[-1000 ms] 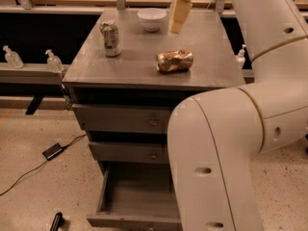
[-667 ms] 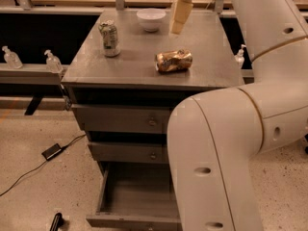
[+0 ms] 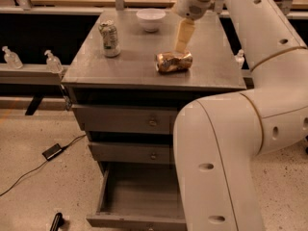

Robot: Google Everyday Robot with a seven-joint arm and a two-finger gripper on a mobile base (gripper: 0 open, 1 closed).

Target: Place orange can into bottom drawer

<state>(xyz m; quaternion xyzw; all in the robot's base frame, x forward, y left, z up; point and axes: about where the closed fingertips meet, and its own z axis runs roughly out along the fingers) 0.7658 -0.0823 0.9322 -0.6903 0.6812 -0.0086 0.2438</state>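
My gripper should wrap its fingers shut around the orange can's body [image 3: 180, 60], close to the end that is farther away from the green-and-white can.
The orange can [image 3: 173, 61] lies on its side, dented, near the middle of the grey cabinet top [image 3: 120, 69]. My gripper [image 3: 183, 38] hangs from the arm just above and behind the can, pointing down at it, its tip close to the can's top edge. The bottom drawer [image 3: 102, 190] is pulled out and looks empty inside; my arm's large white link hides its right part.
A green-and-white can [image 3: 109, 38] stands upright at the top's left. A white bowl [image 3: 150, 19] sits at the back. The two upper drawers [image 3: 125, 120] are closed. Small bottles [image 3: 52, 61] stand on a ledge at left. A cable and adapter [image 3: 52, 151] lie on the floor.
My gripper has come down from near the back of the cabinet top to just above the orange can. The can and the drawers have not moved.
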